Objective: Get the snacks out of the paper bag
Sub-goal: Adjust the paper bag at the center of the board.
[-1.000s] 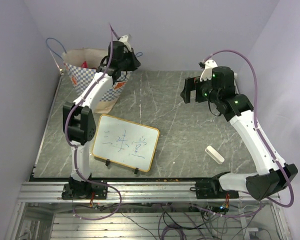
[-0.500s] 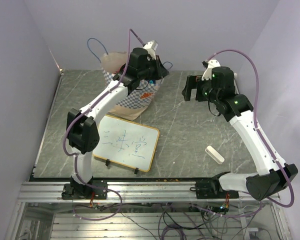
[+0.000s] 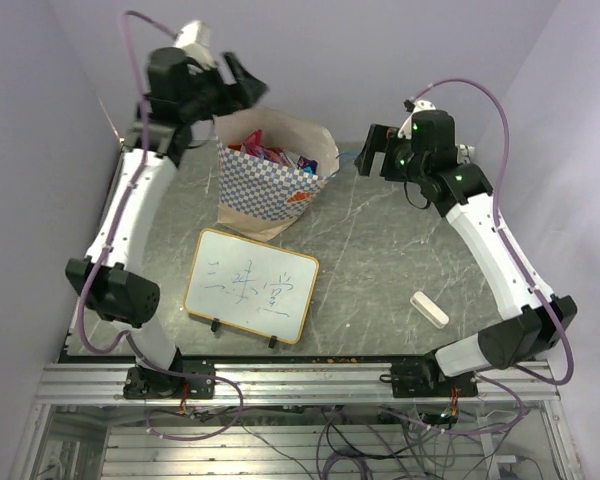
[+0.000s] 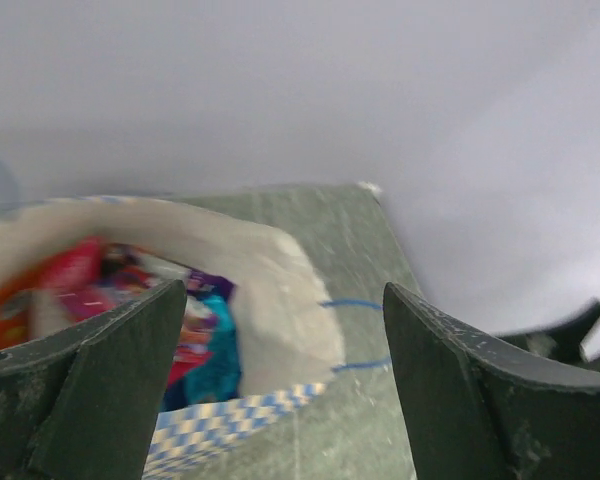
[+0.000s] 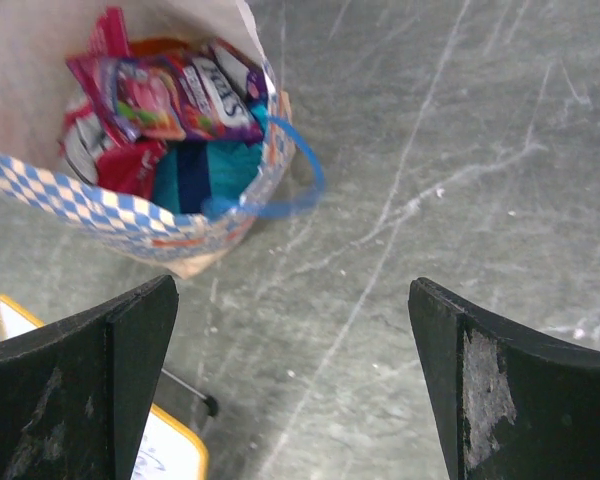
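Note:
I need to close my right gripper on the blue cord handle (image 3: 351,157) (image 5: 318,182) next to the teal packet, so that this gripper can hold the paper bag.
The paper bag (image 3: 265,190) stands at the back middle of the table, its mouth open upward. Several shiny snacks (image 3: 270,152) fill it. In the right wrist view I see a purple-pink packet (image 5: 180,100), a red one and a teal one inside the bag (image 5: 130,215), with a blue cord handle (image 5: 280,195) hanging at its rim. My left gripper (image 3: 242,80) hangs open, high above the bag's back left; in its wrist view (image 4: 285,300) the snacks (image 4: 195,330) lie below, blurred. My right gripper (image 3: 372,160) is open to the right of the bag, empty (image 5: 290,290).
A framed whiteboard (image 3: 252,285) lies in front of the bag; its corner shows in the right wrist view (image 5: 165,450). A white eraser block (image 3: 429,309) rests at the right front. Purple walls close in the table on three sides.
My left gripper opened, let go of the bag and swung up to the back left. The bag moved from the far left corner toward the middle. My right gripper edged toward it.

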Tool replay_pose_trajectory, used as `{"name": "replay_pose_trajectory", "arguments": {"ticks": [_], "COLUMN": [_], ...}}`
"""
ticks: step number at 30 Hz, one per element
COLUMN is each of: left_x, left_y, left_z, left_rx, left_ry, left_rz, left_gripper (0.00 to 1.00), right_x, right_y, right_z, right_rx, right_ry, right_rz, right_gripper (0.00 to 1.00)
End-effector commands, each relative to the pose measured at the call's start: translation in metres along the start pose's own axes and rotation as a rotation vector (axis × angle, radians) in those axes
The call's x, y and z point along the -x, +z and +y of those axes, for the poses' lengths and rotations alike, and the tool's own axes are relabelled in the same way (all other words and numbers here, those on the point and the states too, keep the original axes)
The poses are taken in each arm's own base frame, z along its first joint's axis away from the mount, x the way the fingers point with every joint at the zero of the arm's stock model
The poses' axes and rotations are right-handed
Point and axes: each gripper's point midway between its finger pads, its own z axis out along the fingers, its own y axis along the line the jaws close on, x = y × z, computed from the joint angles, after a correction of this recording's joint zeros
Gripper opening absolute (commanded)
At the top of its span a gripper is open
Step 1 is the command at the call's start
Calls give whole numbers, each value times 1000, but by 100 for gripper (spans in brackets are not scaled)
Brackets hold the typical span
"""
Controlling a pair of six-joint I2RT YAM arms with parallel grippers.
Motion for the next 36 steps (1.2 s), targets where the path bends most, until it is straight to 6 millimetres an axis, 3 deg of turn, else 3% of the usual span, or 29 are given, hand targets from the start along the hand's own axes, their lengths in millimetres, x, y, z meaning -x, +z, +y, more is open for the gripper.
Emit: {"name": "replay_pose_trajectory", "arguments": {"ticks": [1, 3, 6, 16, 21, 27, 30, 31, 33, 36], "left_x": [22, 32, 36, 19, 14, 29, 39, 43, 55, 81], "left_y": [-30, -40, -39, 7, 32, 43, 43, 42, 41, 41], "left_z": [81, 115, 148, 182, 187, 185, 181, 178, 171, 150], "left_rx": [228, 299, 304, 230, 142, 107, 97, 91, 67, -19], "left_ry": [-105, -179, -254, -206, -215, -191, -178, -172, -162, -145], "left_rz": [-30, -65, -91, -15, 4, -30, -55, -67, -102, -176], "left_gripper": [88, 87, 87, 84, 69, 47, 22, 16, 8, 7], "right_x": [20, 20, 18, 7, -6, -14, -18, -18, -19, -21], "right_y": [10, 19, 34, 80, 89, 93, 96, 96, 96, 92], "right_z": [4, 2, 4, 20, 26, 24, 25, 28, 33, 47], "right_rx": [-4, -11, 30, 183, 245, 252, 271, 287, 328, 417], "right_ry": [161, 232, 333, 510, 511, 476, 460, 456, 449, 434], "right_rz": [-11, 19, 66, 169, 236, 259, 278, 287, 309, 330], "right_gripper": [100, 100, 100, 97, 79, 62, 34, 20, 2, 0]}}
